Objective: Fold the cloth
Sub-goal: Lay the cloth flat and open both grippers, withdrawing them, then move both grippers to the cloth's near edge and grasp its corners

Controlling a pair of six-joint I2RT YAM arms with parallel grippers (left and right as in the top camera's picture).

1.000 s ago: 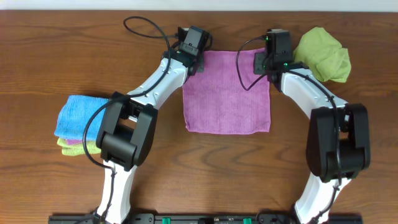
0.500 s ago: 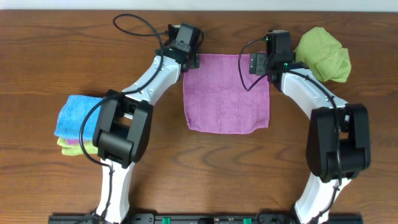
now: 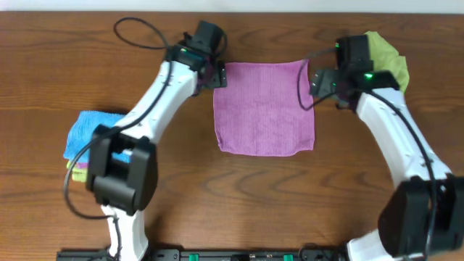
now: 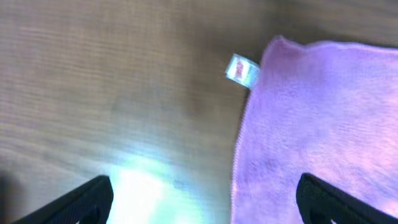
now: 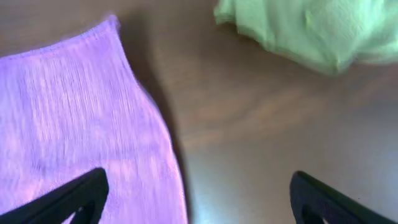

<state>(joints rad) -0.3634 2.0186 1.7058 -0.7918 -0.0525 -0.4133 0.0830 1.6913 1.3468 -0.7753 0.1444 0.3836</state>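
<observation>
The robot's right gripper needs to come closer and close on the near corner point(image 3: 312, 147) of the purple cloth, on the side nearest the green cloth.
The purple cloth point(image 3: 264, 107) lies spread flat in the middle of the wooden table. My left gripper point(image 3: 217, 75) hovers open by its far left corner. In the left wrist view the open fingers straddle the left hem of the cloth point(image 4: 323, 124) and hold nothing; a small white tag point(image 4: 242, 70) sticks out at the corner. My right gripper point(image 3: 317, 80) is open by the far right corner. In the right wrist view its fingers straddle the right edge of the cloth point(image 5: 74, 124), apart from it.
A crumpled green cloth point(image 3: 384, 61) lies at the back right, just behind the right wrist, and shows in the right wrist view as the green cloth point(image 5: 311, 31). A stack of folded cloths point(image 3: 90, 138), blue on top, sits at the left. Black cables loop off both wrists.
Both grippers have opened and let go of the cloth's far corners. The left arm has swung out to the left, the right arm out to the right. The cloth rests flat.
</observation>
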